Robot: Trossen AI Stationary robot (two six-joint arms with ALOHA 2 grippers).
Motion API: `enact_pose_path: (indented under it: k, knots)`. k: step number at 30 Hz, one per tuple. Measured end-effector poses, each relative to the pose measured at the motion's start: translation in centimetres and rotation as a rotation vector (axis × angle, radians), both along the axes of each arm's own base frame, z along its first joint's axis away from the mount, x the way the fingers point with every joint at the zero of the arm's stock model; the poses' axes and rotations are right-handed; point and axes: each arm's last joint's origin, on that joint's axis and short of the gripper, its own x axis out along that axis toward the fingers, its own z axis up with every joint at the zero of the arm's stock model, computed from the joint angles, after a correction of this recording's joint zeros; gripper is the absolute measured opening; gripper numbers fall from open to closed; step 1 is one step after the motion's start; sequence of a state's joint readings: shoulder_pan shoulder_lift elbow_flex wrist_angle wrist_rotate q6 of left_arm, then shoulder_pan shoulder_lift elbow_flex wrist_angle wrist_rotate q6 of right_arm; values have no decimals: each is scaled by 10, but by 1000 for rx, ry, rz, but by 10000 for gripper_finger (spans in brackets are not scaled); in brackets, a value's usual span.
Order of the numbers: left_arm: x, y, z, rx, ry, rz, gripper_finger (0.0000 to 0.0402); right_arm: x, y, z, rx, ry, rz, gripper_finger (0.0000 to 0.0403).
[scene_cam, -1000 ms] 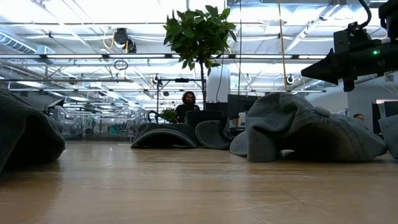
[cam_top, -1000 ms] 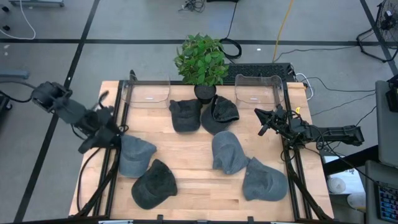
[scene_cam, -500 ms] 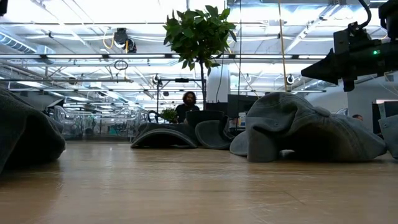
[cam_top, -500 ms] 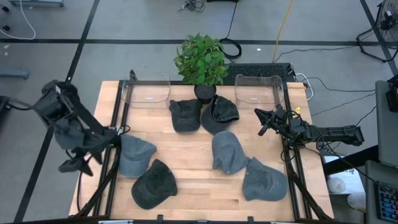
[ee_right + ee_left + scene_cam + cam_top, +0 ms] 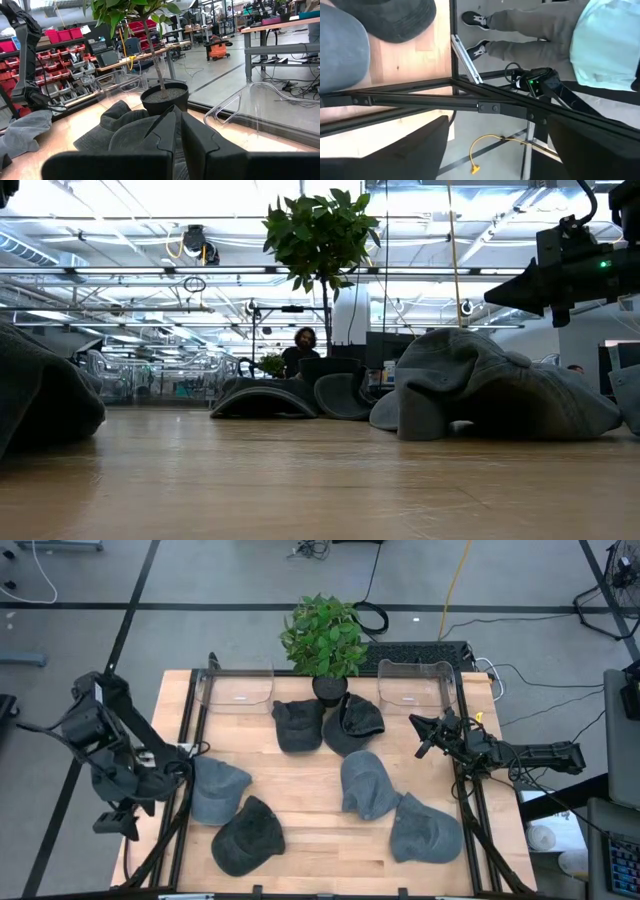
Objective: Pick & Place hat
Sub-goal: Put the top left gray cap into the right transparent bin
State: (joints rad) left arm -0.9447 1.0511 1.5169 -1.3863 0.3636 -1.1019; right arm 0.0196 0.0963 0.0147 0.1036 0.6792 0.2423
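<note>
Next, my left gripper closes on the grey cap's visor edge (image 5: 206,820) (image 5: 362,73), on the cap that lies against the black rail next to the dark cap.
Several grey and dark caps lie crown-up on the wooden table: two by the plant pot (image 5: 298,725) (image 5: 352,723), two at right (image 5: 366,783) (image 5: 425,828), two at left (image 5: 216,790) (image 5: 247,836). My left gripper (image 5: 115,820) hangs open beyond the table's left edge, near the near-left corner; its wrist view (image 5: 495,150) looks down on the frame rails and floor. My right gripper (image 5: 425,735) hovers shut above the table's right side, pointing toward the far caps (image 5: 130,125), and touches nothing.
A potted plant (image 5: 325,640) stands at the far middle between two clear bins (image 5: 238,688) (image 5: 412,685). Black frame rails (image 5: 180,810) run along the left and right edges. A person's legs (image 5: 530,25) show beside the near-left corner.
My left arm has swung off the table's left edge, toward the near-left corner, and its gripper has turned to point down and outward. The right arm and all the caps have kept still.
</note>
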Motion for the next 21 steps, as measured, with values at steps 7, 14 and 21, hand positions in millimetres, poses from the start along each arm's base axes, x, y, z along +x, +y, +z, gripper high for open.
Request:
enact_pose_path:
  k: [7,14,21]
  knots:
    - [14,-16,-14,149,31,20,368,0,0,0,0,0,0,16]
    - [17,-30,-25,301,34,132,346,0,0,0,0,0,0,16]
    - [21,-52,-41,440,70,183,321,0,0,0,0,0,0,16]
